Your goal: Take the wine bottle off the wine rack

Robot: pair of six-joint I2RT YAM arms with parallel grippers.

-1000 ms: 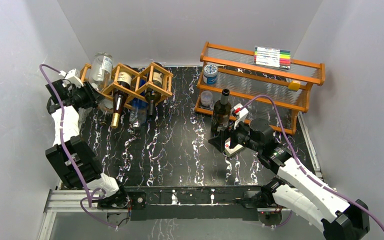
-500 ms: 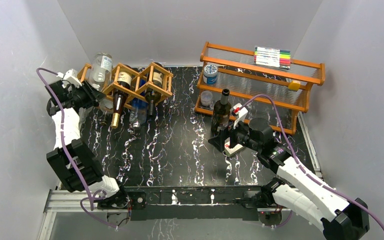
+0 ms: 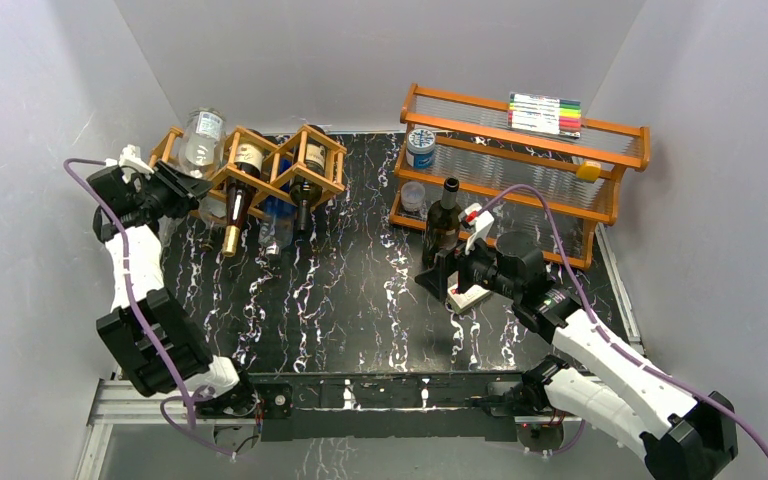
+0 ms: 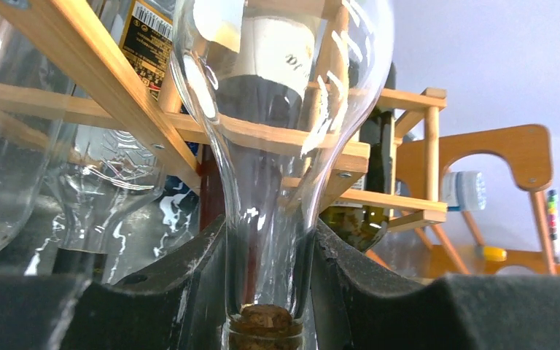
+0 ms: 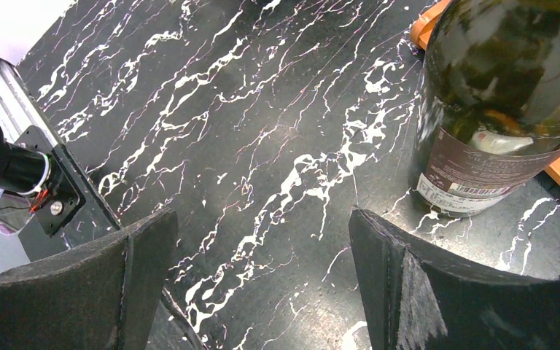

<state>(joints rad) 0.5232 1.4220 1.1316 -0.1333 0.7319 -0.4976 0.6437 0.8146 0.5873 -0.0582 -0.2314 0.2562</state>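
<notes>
The robot's left gripper holds the clear wine bottle close to its cork, so it should open and take its neck nearer the bottle's body (image 4: 271,191) before lifting.
The wine rack (image 3: 278,168), an orange-brown stick lattice, stands at the back left and holds several bottles. A clear glass wine bottle (image 3: 200,135) leans in its leftmost cell, base up. My left gripper (image 3: 172,187) is shut on this bottle's neck. In the left wrist view the clear neck (image 4: 266,248) sits pinched between both black fingers (image 4: 189,284), a cork (image 4: 266,324) in its mouth, rack sticks (image 4: 117,80) just behind. My right gripper (image 3: 450,285) hangs open and empty (image 5: 262,277) over the marbled table, beside an upright dark bottle (image 3: 445,225) (image 5: 496,109).
Dark bottles (image 3: 242,195) stick out of the rack's other cells, necks pointing down toward the table. An orange three-tier shelf (image 3: 520,165) at the back right carries markers (image 3: 545,112), a blue-lidded jar (image 3: 421,148) and a yellow piece (image 3: 587,171). Grey walls close in left and right.
The left wrist has risen a little and its jaws have tightened on the clear bottle's neck. The right arm has barely moved.
</notes>
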